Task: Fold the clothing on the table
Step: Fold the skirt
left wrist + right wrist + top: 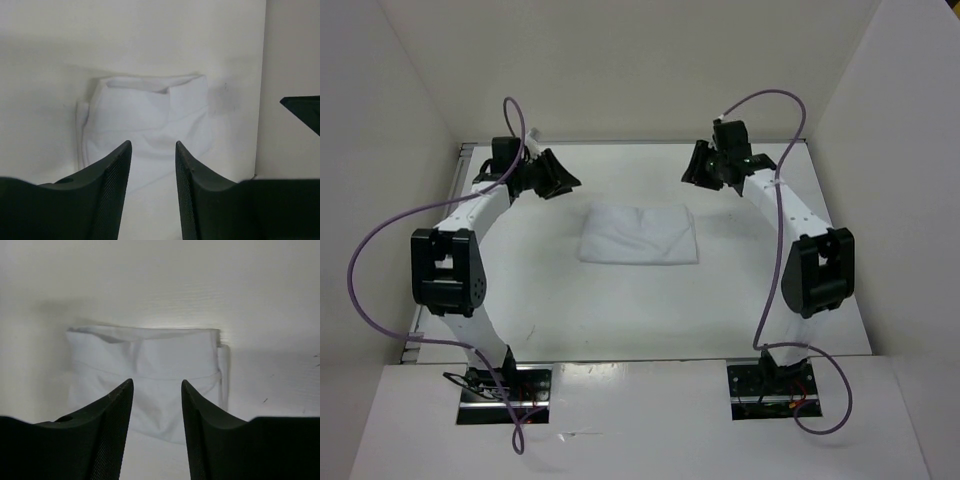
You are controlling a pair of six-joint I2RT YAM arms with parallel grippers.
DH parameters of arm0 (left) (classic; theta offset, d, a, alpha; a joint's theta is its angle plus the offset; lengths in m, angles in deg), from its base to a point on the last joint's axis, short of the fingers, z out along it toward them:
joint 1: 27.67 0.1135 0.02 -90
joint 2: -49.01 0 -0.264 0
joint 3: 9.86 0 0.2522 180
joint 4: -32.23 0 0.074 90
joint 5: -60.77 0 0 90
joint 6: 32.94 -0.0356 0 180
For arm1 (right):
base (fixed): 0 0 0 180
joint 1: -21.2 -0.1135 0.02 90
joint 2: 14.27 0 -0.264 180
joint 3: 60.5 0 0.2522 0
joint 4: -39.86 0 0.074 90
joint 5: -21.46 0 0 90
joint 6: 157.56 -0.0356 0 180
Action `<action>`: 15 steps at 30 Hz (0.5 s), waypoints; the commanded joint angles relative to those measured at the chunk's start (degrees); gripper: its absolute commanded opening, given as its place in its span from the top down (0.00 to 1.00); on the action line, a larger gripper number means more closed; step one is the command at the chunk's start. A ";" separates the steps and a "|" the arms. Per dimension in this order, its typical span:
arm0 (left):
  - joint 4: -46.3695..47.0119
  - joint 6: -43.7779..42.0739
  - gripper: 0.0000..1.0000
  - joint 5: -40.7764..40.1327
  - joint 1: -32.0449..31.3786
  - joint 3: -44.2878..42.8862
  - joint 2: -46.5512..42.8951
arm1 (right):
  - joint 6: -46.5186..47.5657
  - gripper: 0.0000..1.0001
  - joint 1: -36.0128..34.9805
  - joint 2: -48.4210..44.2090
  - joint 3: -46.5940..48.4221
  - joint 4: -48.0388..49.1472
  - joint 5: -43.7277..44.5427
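My right gripper is going to close on the middle of the short edge (693, 236) (220, 384) of the white clothing, the edge closest to this gripper.
The clothing (638, 235) lies as a compact white rectangle of folded layers in the middle of the table (620, 320). My left gripper (558, 180) hovers off its far left corner, open and empty. My right gripper (698, 166) hovers off its far right corner, also open and empty. In the left wrist view the clothing (145, 112) lies beyond the left gripper (153, 145), with only cloth and table showing through the gap. The right wrist view shows the clothing (150, 357) past the right gripper (157, 382), with nothing between the jaws.
White walls (620, 70) close the table in at the back and on both sides. A thin metal strip (620, 141) runs along the far edge. Purple cables (365, 260) loop beside each arm. A black part of the right gripper (305, 110) shows at the left wrist view's right edge.
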 commanded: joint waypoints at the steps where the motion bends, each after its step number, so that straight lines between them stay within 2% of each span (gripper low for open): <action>1: 0.42 -0.66 0.53 3.30 -0.37 6.42 -4.36 | 4.44 0.51 -4.65 -3.76 -0.13 -2.56 2.08; 4: -1.42 -3.82 0.59 3.30 -3.35 8.72 -6.12 | 5.67 0.54 -8.34 -2.36 -0.75 -3.71 2.08; 6: -1.42 -4.44 0.70 3.30 -4.66 10.75 -6.12 | 6.37 0.55 -10.10 0.36 -0.75 -3.72 2.08; 9: 0.42 -4.45 0.81 4.35 -5.29 12.06 -3.06 | 6.90 0.58 -12.56 6.23 3.62 -3.72 0.25; 13: -0.10 -6.02 0.85 4.36 -5.99 9.97 4.93 | 6.90 0.61 -13.10 13.90 8.64 -3.72 -3.01; 15: -0.71 -6.03 0.86 1.38 -6.61 9.17 7.22 | 6.90 0.63 -13.10 17.94 11.89 -4.24 -4.24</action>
